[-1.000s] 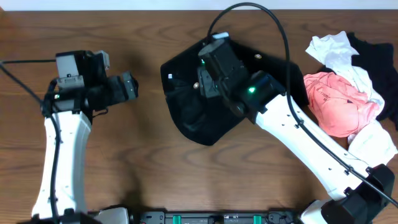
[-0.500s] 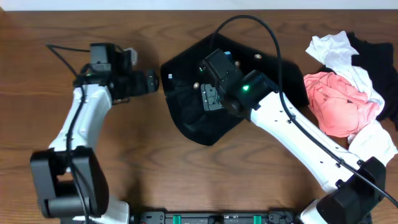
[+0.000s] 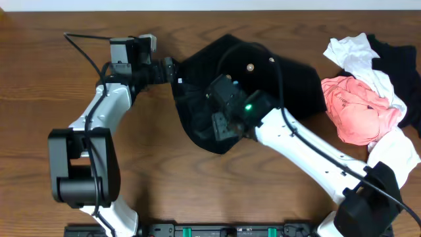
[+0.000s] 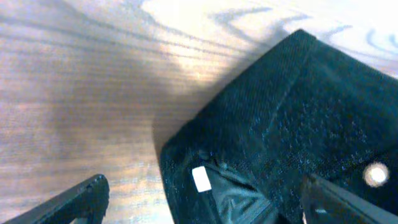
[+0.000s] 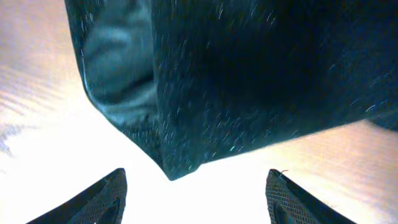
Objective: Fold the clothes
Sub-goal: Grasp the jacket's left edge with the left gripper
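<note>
Next, my right gripper closes on the near corner (image 3: 220, 150) (image 5: 179, 169) of the black knit garment, the corner that points toward the bare wood in front.
The large black knit garment (image 3: 283, 79) lies crumpled at the table's middle, with pale buttons (image 3: 250, 66) showing. My left gripper (image 3: 172, 70) is open at its upper left edge. In the left wrist view the garment (image 4: 298, 118) and its white label (image 4: 201, 178) lie between the open fingers (image 4: 205, 208). My right gripper (image 3: 220, 125) is open above the garment's lower part. In the right wrist view a garment corner (image 5: 180, 162) hangs just ahead of the open, empty fingers (image 5: 196, 202).
A pile of other clothes sits at the right edge: a pink one (image 3: 358, 108), a white one (image 3: 355, 56) and a black one (image 3: 401, 56). Bare wood table (image 3: 131, 164) lies left and in front of the garment.
My left arm has swung right and back, up to the garment's left edge. My right gripper has moved from the garment's upper part toward its lower front part.
</note>
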`<state>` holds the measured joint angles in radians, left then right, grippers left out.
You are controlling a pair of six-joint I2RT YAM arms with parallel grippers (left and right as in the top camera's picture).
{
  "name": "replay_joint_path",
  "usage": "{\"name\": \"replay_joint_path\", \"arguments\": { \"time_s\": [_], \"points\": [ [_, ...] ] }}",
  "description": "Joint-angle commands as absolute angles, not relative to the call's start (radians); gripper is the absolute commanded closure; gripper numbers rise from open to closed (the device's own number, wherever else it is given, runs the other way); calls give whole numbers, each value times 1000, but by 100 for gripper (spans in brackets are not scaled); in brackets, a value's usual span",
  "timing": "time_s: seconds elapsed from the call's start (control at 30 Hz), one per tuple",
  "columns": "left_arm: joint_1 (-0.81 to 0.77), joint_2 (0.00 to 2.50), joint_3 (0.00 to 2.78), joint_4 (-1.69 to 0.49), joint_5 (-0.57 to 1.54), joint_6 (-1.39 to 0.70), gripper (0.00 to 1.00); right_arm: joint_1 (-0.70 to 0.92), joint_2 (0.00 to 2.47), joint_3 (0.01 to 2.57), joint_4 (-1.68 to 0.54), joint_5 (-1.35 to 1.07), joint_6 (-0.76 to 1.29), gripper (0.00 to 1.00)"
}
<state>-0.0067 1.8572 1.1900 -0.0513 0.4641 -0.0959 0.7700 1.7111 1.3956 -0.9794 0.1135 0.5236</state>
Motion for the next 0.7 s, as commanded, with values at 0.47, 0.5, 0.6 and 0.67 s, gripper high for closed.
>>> {"name": "replay_joint_path", "arguments": {
  "time_s": [0.47,0.5,0.6,0.67],
  "points": [
    [-43,2083,1199,247,460,-21,2,940,1717,1259,-967,247,793,31],
    [-48,2090,1199,268,460,-19,2,940,1717,1248,-961,247,797,31],
    [-54,2099,1199,296,460,-19,2,940,1717,1230,-952,247,803,31],
    [-53,2099,1199,297,460,-18,2,940,1717,1230,-953,247,807,31]
  ]
}}
